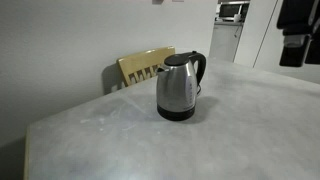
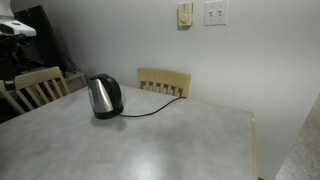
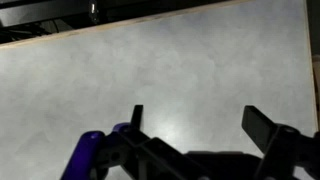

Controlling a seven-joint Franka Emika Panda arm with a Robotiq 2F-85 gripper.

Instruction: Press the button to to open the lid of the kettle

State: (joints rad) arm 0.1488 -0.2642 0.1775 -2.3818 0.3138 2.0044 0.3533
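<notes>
Next, my gripper moves toward the top of the kettle's handle (image 1: 199, 56) and will close its empty fingers on the way, ready to press the button.
The steel kettle (image 1: 178, 88) stands upright on the grey table with its black handle towards the wooden chair; it also shows in an exterior view (image 2: 103, 97). Its black lid (image 1: 177, 60) is down. A black cord runs from its base across the table. My gripper (image 3: 196, 115) is open and empty, with only bare tabletop between its fingers in the wrist view. The kettle is out of the wrist view. My arm (image 1: 294, 40) hangs well away from the kettle, over the bare tabletop.
A wooden chair (image 1: 146, 66) stands behind the kettle against the wall, and a second chair (image 2: 38, 86) is at the table's side. The grey table (image 2: 170, 140) has a pale edge strip (image 3: 60, 36). A microwave sits in the background.
</notes>
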